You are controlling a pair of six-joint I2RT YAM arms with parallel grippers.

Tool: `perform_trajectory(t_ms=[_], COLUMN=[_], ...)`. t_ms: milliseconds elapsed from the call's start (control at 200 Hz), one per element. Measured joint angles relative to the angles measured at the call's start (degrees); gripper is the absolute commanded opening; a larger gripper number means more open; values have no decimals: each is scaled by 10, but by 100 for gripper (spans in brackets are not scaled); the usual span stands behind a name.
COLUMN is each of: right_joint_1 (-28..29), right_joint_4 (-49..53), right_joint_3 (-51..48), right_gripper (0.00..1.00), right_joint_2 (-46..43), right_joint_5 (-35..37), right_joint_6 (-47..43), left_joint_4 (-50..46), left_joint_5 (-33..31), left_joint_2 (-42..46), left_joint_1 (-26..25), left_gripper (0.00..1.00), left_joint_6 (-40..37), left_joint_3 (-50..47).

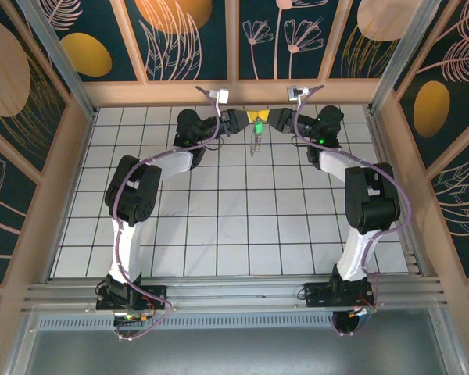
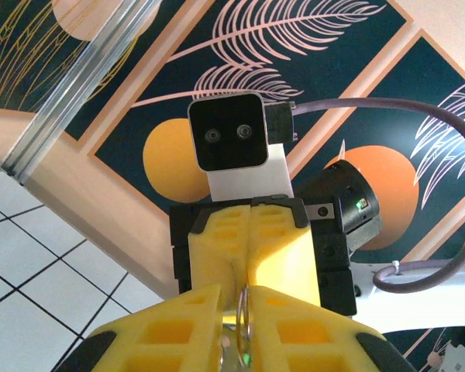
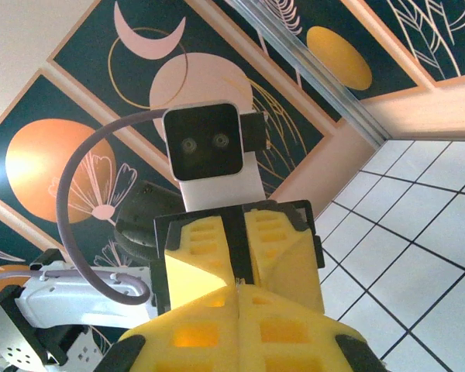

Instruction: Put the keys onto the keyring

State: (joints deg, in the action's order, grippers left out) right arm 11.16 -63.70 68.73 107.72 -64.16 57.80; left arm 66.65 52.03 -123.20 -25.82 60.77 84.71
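Observation:
Next, I open my right gripper, move back and take the green tag (image 1: 259, 127), as my right gripper is closed at my left gripper's fingers, above that tag.
At the back middle of the table my two grippers meet tip to tip, the left gripper (image 1: 250, 118) facing the right gripper (image 1: 267, 118). Just below where they meet hangs a green tag on a keyring (image 1: 259, 126), with a grey metal plate edged with small rings (image 1: 255, 142) dangling under it above the tiles. In the left wrist view my left gripper (image 2: 236, 314) stands a narrow gap apart, and the keyring (image 2: 246, 319) runs edge-on through that gap against one pad, with a green glint low down. Opposite it, the right gripper (image 2: 250, 252) is pressed shut. The right wrist view has my right gripper (image 3: 239, 298) shut, a sliver of metal at its tips.
The wooden back wall (image 1: 242, 92) stands right behind the grippers. A white tiled table (image 1: 234, 226) stretches toward the arm bases, with wooden side walls (image 1: 59, 195) left and right. A grey cable (image 2: 418, 116) loops off the right wrist.

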Motion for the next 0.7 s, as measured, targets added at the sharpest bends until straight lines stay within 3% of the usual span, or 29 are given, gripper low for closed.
perform_trajectory(t_ms=[185, 480, 616, 701], right_joint_1=[0, -1, -1, -2], right_joint_4=[0, 2, 5, 8], right_joint_3=[0, 0, 0, -8], right_gripper=[0, 0, 0, 30], right_joint_2=[0, 0, 0, -6], right_joint_5=[-2, -2, -2, 1], right_joint_6=[0, -5, -12, -16], left_joint_4=[0, 4, 4, 5], left_joint_5=[0, 0, 1, 3], left_joint_2=[0, 0, 0, 0], left_joint_1=[0, 0, 0, 0], left_gripper=[17, 0, 0, 0], left_joint_6=[0, 5, 7, 11], left_joint_3=[2, 3, 3, 3])
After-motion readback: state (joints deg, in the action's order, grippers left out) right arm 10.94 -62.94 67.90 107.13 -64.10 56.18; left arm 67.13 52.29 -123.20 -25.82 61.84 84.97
